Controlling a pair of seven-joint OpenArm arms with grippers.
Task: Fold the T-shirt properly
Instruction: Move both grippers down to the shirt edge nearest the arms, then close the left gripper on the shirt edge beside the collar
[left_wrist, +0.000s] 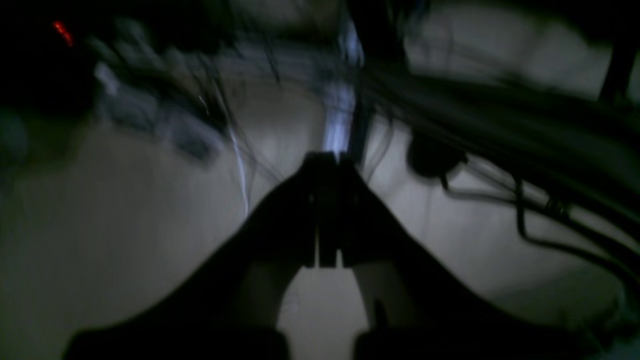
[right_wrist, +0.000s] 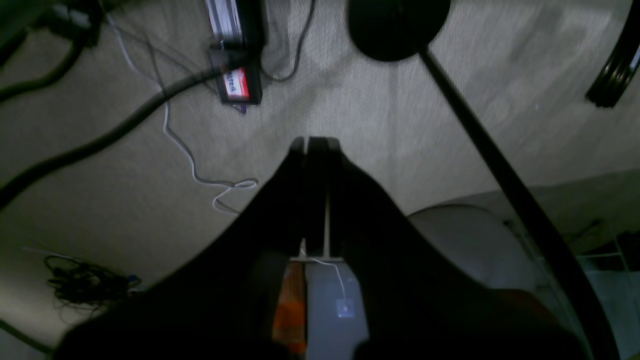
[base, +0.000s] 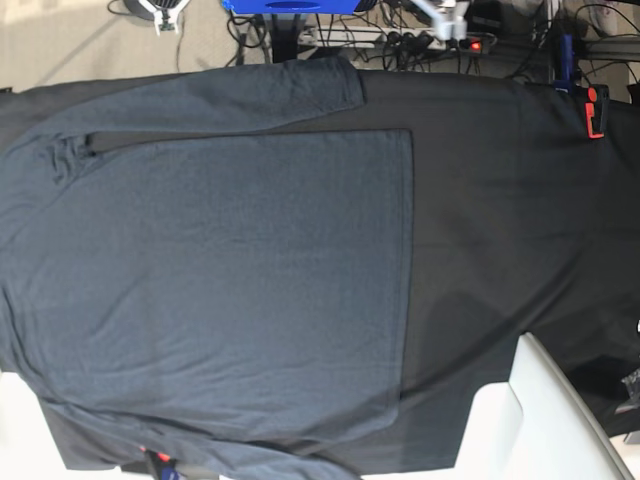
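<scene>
The cuff of the T-shirt's sleeve (base: 342, 82) at the top in the base view is the next place for my left gripper, which should go there and close on it.
The T-shirt (base: 220, 290), dark slate-grey with long sleeves, lies spread flat over the left and middle of the black table covering (base: 500, 220) in the base view. One sleeve (base: 200, 100) runs along its top edge and the other along the bottom. Neither gripper touches it. In the left wrist view my left gripper (left_wrist: 325, 159) is shut and holds nothing, hanging over dim, blurred floor. My right gripper (right_wrist: 315, 144) is likewise shut and holds nothing above beige carpet. The shirt does not show in either wrist view.
A white chair (base: 545, 420) juts in at the base view's bottom right. A red clamp (base: 594, 112) grips the table's far right edge. Cables, a black box with a red label (right_wrist: 235, 82) and a round black stand base (right_wrist: 397, 25) lie on the floor.
</scene>
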